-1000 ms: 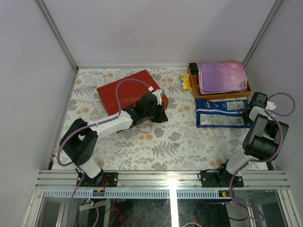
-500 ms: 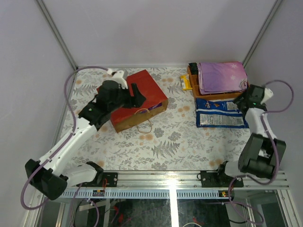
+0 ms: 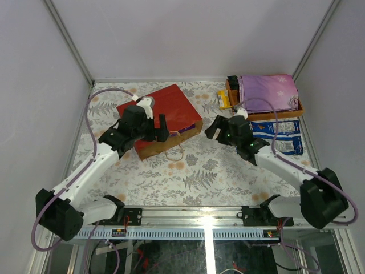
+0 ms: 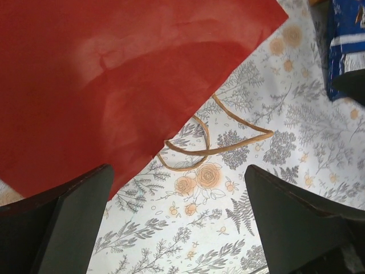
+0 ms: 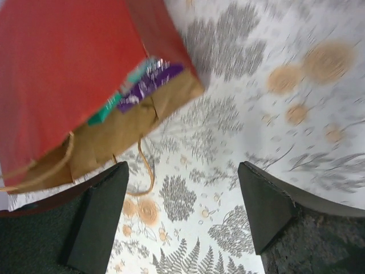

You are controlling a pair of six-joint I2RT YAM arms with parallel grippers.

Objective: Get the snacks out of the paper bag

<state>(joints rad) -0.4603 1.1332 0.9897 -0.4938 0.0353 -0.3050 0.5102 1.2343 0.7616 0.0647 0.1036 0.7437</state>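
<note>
The robot's right gripper needs to next go to the teal snack's near end (image 3: 177,133) (image 5: 100,115), beside the purple snack in the opening of the red paper bag, and close there.
The red paper bag (image 3: 162,111) lies flat on the table, its brown-lined mouth toward the middle. Purple and teal snacks (image 5: 149,80) poke out of the mouth, and a purple edge of them (image 3: 186,130) shows from above. A blue-and-white pack (image 3: 282,134) lies to the right, partly under my right arm. My left gripper (image 3: 155,132) hovers open above the bag's near edge and its loop handle (image 4: 212,144). My right gripper (image 3: 212,128) is open just right of the mouth, nothing between its fingers (image 5: 268,205).
An orange-brown wooden tray (image 3: 268,116) holding a purple folded cloth (image 3: 267,91) stands at the back right, with a yellow packet (image 3: 224,100) beside it. Pale grey walls close in the floral table on three sides.
My right arm has swung left from the blue-and-white pack to the bag's mouth. Both grippers have opened from shut. The left arm went from bag's mouth to its near edge; the mouth gaped.
</note>
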